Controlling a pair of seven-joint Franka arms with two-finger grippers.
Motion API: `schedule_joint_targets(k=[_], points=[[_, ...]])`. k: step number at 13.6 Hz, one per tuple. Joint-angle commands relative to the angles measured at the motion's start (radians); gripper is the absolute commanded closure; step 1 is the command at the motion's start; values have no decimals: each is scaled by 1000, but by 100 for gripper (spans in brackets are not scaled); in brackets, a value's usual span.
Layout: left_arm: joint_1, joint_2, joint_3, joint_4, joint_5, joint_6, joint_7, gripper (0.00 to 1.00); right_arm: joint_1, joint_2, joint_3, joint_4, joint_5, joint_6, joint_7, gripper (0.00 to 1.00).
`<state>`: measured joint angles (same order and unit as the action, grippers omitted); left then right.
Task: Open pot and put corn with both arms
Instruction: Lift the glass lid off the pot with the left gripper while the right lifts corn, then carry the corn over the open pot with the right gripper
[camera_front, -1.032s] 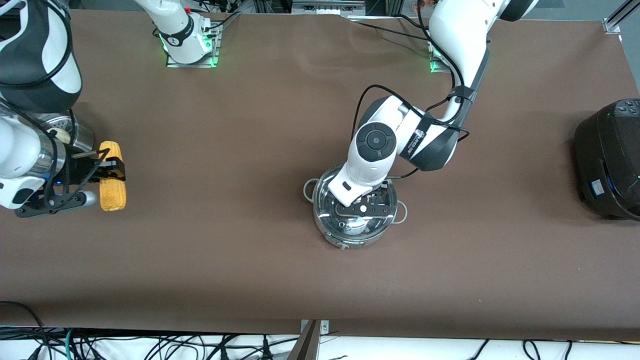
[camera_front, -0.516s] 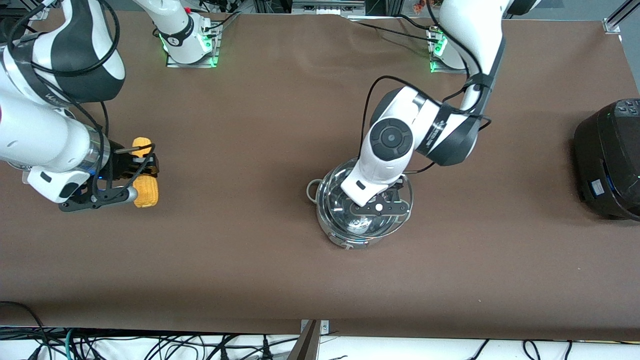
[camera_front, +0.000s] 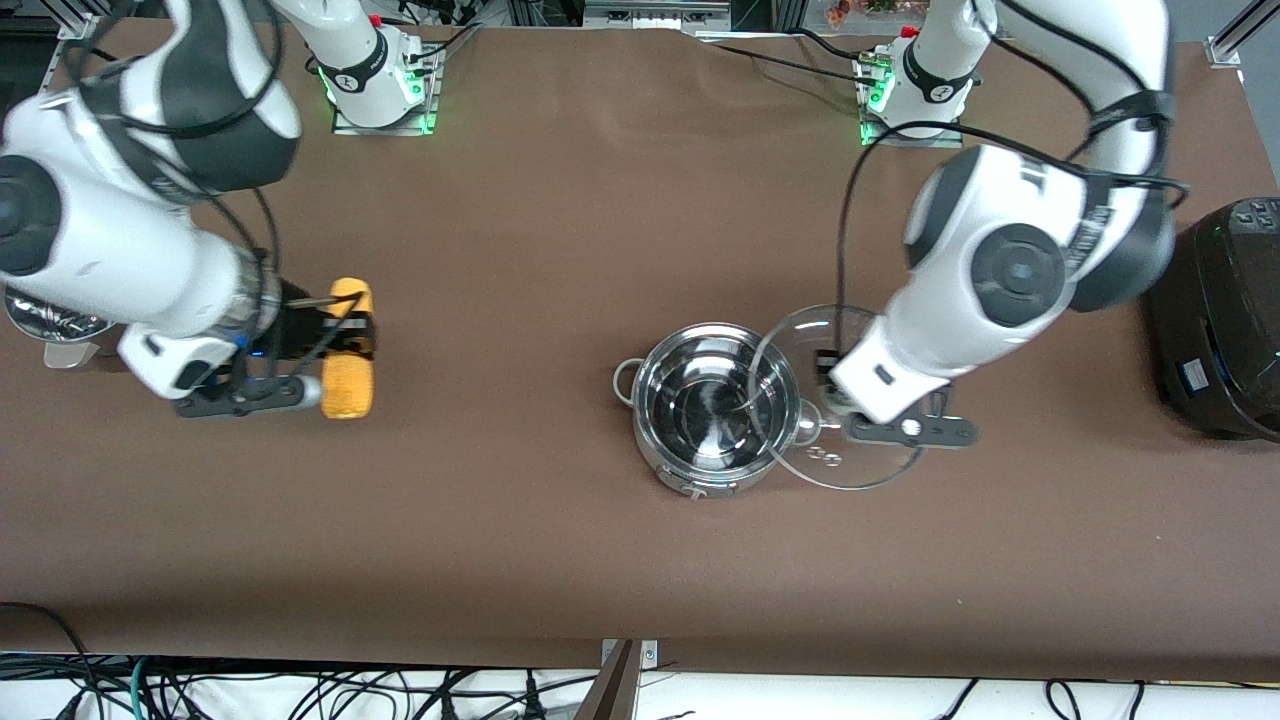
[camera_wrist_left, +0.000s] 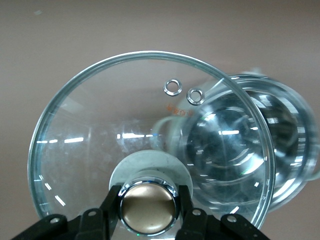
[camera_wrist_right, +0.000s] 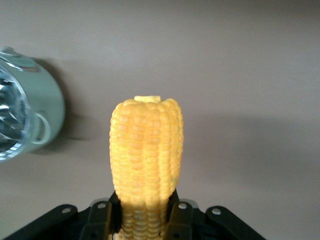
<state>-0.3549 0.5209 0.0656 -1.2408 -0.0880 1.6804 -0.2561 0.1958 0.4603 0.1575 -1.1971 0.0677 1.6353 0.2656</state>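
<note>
Next, I release the glass lid on the brown table (camera_front: 961, 416) between the steel pot and black rice cooker with my left gripper. The lid is now level in the air, overlapping the pot's rim.
The steel pot (camera_front: 712, 405) stands open mid-table with nothing inside. My left gripper (camera_wrist_left: 148, 200) is shut on the tan knob (camera_wrist_left: 148, 209) of the glass lid (camera_wrist_left: 125, 125). It holds the lid (camera_front: 805, 335) in the air, level, over the table and overlapping the pot's rim on the side toward the left arm's end. The pot shows through the glass in the left wrist view (camera_wrist_left: 260, 145). My right gripper (camera_front: 345, 335) is shut on the yellow corn (camera_front: 348, 395), held above the table toward the right arm's end. The right wrist view shows the corn (camera_wrist_right: 146, 150) between the fingers, with the pot (camera_wrist_right: 30, 115) farther off.
A black rice cooker (camera_front: 1220, 320) stands at the left arm's end of the table. A steel steamer pot (camera_front: 40, 322) is mostly hidden under the right arm at the right arm's end. Brown table cover (camera_front: 520, 500) lies between the corn and the pot.
The left gripper has lifted the lid off the pot and carried it toward the left arm's end. The right gripper has carried the corn toward the pot.
</note>
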Motion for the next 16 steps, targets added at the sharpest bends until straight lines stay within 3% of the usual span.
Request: schedule_joint_targets(k=[1, 6, 11, 14, 16], points=[[86, -149, -15, -224, -19, 10, 116, 100, 86, 47, -4, 39, 4, 67, 119, 100], [203, -257, -13, -449, 14, 103, 291, 100, 235, 210, -7, 209, 3, 211, 313, 100], [319, -266, -13, -675, 47, 380, 469, 100, 358, 332, -21, 226, -8, 489, 414, 100], [338, -224, -13, -726, 47, 540, 528, 100, 431, 427, -79, 305, -9, 540, 414, 100], [338, -176, -12, -718, 47, 619, 546, 100, 453, 498, -84, 373, -9, 587, 415, 100]])
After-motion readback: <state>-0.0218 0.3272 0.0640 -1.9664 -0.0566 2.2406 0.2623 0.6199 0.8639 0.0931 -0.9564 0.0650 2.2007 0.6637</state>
